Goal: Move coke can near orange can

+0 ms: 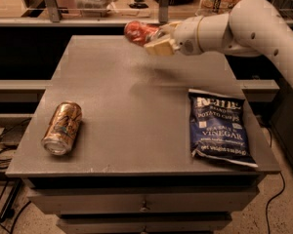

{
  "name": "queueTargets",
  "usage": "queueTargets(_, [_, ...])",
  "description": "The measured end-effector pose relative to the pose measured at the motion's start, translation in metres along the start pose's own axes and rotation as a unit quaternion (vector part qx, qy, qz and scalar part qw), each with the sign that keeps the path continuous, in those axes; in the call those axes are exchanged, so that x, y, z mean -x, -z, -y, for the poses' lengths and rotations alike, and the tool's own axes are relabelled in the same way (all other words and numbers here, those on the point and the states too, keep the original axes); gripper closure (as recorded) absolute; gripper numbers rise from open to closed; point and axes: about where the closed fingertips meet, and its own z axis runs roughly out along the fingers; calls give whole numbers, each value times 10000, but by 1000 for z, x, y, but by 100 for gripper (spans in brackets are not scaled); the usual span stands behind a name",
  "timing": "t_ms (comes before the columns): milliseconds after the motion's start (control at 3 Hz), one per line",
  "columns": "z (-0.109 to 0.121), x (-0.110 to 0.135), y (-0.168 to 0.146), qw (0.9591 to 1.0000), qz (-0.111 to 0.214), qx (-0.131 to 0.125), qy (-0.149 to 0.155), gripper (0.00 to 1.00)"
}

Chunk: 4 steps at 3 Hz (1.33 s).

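Note:
The robot's gripper needs to release the coke can on the grey table (100,90) just behind the upper end of the orange can.
The coke can (138,32), small and red, is held in my gripper (154,39) in the air above the far middle of the grey table (136,96). The gripper is shut on it, with the white arm reaching in from the right. The orange can (63,127), copper-orange with dark markings and a silver end, lies on its side near the table's front left corner. The coke can is far from it, up and to the right.
A blue bag of salt and vinegar chips (219,127) lies flat on the right front of the table. Behind the table runs a counter (88,13) with assorted items. Drawers sit below the tabletop, and cables lie on the floor at the left.

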Motion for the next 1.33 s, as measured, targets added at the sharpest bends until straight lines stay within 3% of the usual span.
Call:
queueTargets(333, [-66,16,-7,9965,344,644,407,100])
queueTargets(667, [-66,16,-7,9965,344,644,407,100])
queueTargets(1333, [-132,8,-25,9863,250,1493,659,100])
